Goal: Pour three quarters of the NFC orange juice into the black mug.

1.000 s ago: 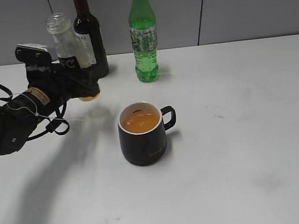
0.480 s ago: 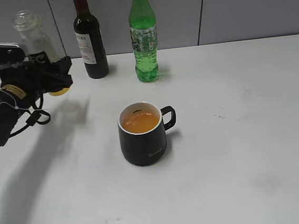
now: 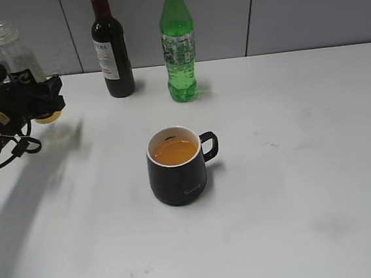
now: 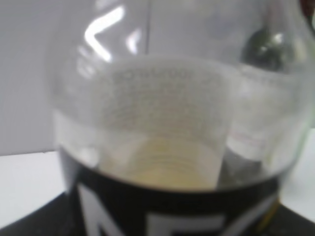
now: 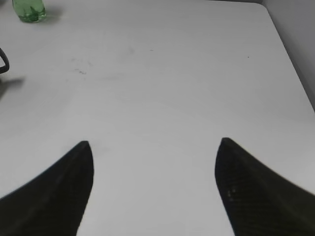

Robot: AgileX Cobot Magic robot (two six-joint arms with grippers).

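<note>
Next, I set the NFC orange juice bottle down with my left gripper on the bare table (image 3: 60, 130) next to the dark wine bottle.
The NFC orange juice bottle (image 3: 14, 55) is at the far left, above the table, capless and nearly upright with a slight tilt. My left gripper (image 3: 29, 98) is shut on its dark-labelled body. A little orange liquid shows at its base below the jaws. In the left wrist view the bottle (image 4: 167, 123) fills the frame, clear above the black label with white letters. The black mug (image 3: 178, 179) stands in the middle of the table, handle to the right, with orange juice (image 3: 173, 152) inside. My right gripper (image 5: 153, 162) is open over bare table and holds nothing.
A dark wine bottle (image 3: 112, 47) and a green soda bottle (image 3: 179, 47) stand at the back by the grey wall. The green bottle's base (image 5: 29, 11) shows in the right wrist view. The table's right edge (image 5: 290, 54) is close to the right gripper.
My left arm has carried the bottle leftward, away from the wine bottle, to the far left of the table. The mug and the right gripper have not moved.
</note>
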